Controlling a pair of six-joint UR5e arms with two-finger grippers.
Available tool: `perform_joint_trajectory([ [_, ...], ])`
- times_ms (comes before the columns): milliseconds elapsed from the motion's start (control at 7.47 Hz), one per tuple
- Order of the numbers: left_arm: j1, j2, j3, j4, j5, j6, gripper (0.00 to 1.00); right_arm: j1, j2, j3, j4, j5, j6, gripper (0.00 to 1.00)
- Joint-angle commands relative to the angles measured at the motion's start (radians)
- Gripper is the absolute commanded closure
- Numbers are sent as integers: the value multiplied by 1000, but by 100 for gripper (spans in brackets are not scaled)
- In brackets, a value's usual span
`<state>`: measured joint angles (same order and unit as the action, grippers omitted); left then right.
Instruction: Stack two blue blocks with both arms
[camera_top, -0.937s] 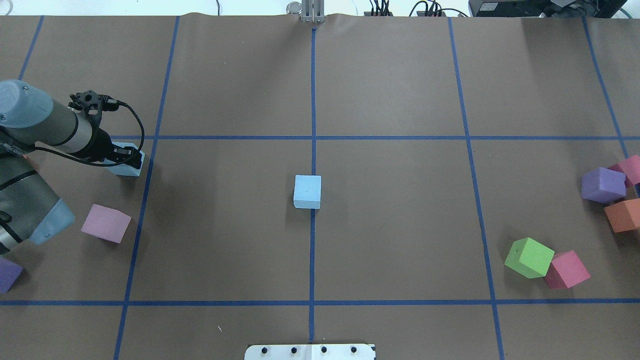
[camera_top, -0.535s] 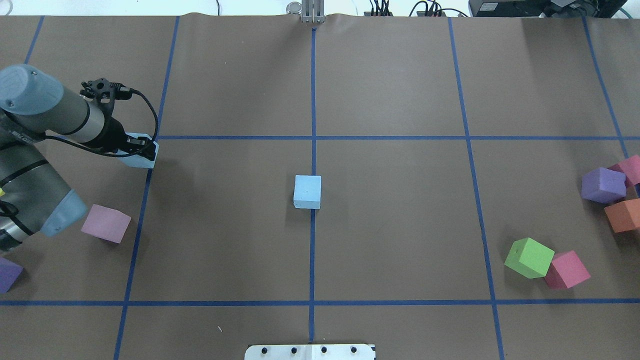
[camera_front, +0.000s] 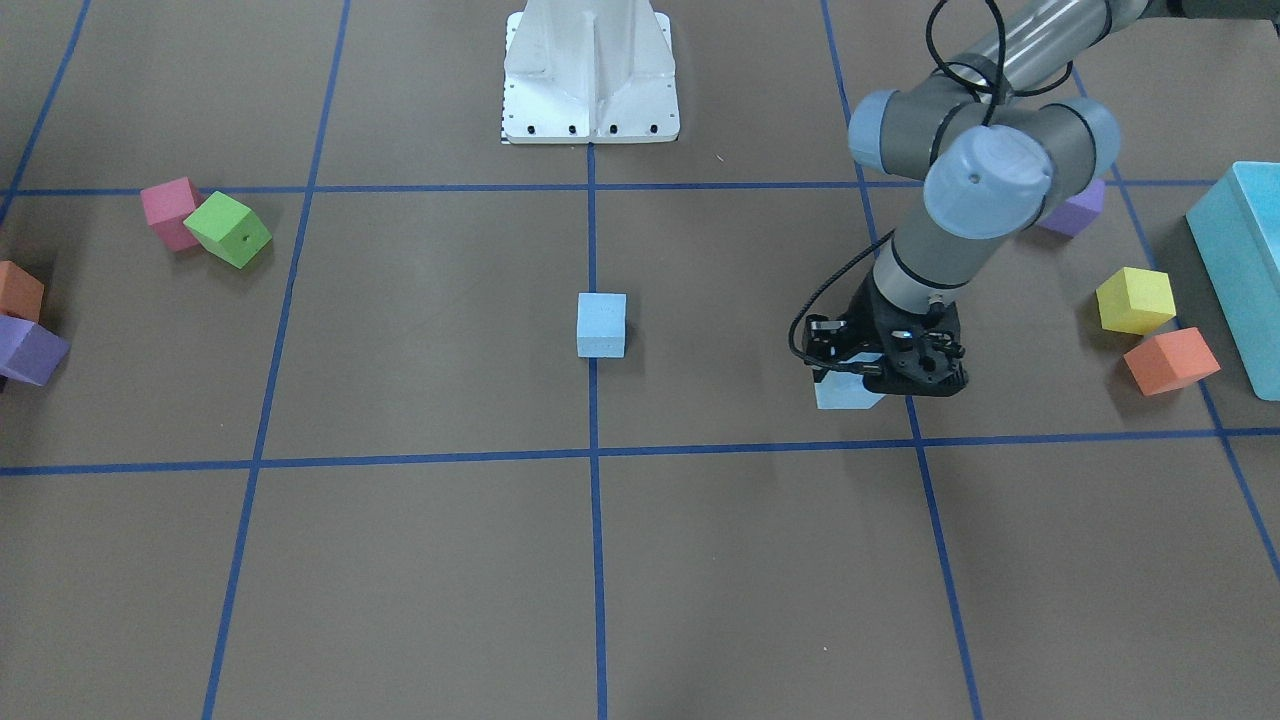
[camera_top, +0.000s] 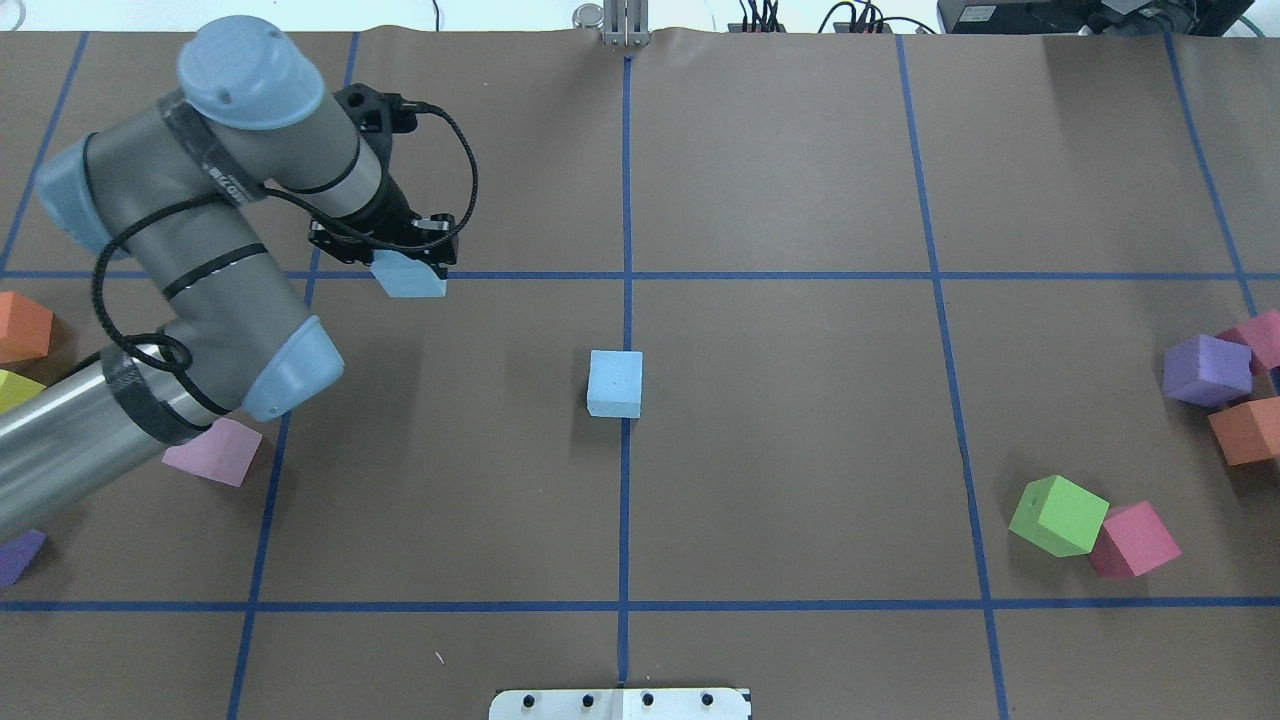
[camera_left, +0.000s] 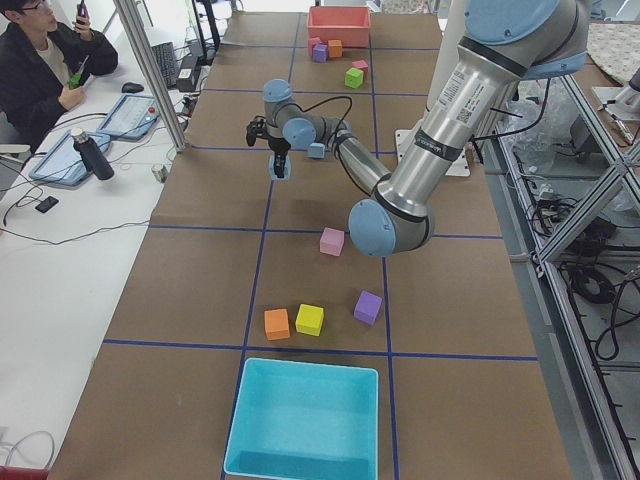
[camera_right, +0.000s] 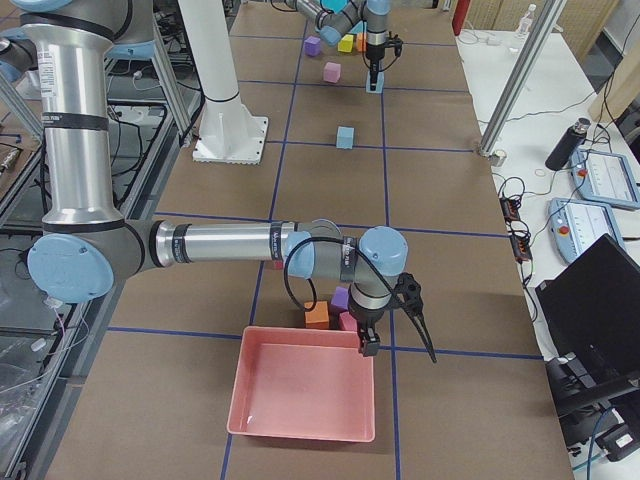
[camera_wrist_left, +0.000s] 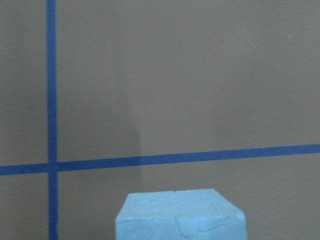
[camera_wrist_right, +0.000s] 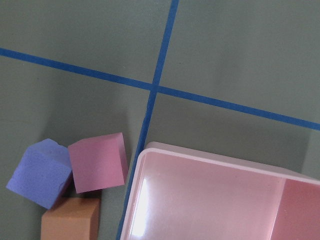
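Note:
The blue block in my left gripper will be let go on top of the blue block (camera_front: 601, 310) that rests on the centre tape line.
One blue block (camera_top: 614, 383) rests on the centre tape line; it also shows in the front view (camera_front: 601, 325). My left gripper (camera_top: 400, 262) is shut on the other blue block (camera_top: 408, 277) and holds it a little above the table, left of and beyond the resting block. The held block shows in the front view (camera_front: 845, 390) below the gripper (camera_front: 880, 368) and at the bottom of the left wrist view (camera_wrist_left: 180, 217). My right gripper (camera_right: 400, 352) hangs over the rim of a pink tray (camera_right: 300, 395), far from both blocks; I cannot tell whether it is open or shut.
Green (camera_top: 1058, 515), pink (camera_top: 1133, 540), purple (camera_top: 1205, 370) and orange (camera_top: 1245, 430) cubes lie at the right. A lilac-pink cube (camera_top: 215, 452) lies under my left arm. Yellow (camera_front: 1135, 300) and orange (camera_front: 1170, 360) cubes and a turquoise box (camera_front: 1240, 270) lie beyond it.
My left arm has swung from the table's left edge toward the centre and farther from the robot, carrying the blue block. The resting blue block has not moved.

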<state>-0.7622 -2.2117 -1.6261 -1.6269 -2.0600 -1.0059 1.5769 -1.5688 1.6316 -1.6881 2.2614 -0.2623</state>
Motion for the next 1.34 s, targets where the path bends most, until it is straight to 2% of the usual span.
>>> perform_joint_trajectory([
  [0, 152, -145, 18, 97, 131, -112, 100, 0, -8, -12, 13, 1, 0, 0],
  [402, 221, -255, 76, 136, 150, -114, 100, 0, -8, -12, 13, 1, 1, 0],
  [803, 251, -270, 118, 127, 199, -100, 100, 0, -8, -12, 13, 3, 1, 0],
  [937, 251, -270, 118, 125, 199, -100, 95, 0, -8, -12, 13, 3, 1, 0],
  [1205, 254, -264, 118, 124, 199, -97, 76, 0, -8, -12, 13, 3, 1, 0],
])
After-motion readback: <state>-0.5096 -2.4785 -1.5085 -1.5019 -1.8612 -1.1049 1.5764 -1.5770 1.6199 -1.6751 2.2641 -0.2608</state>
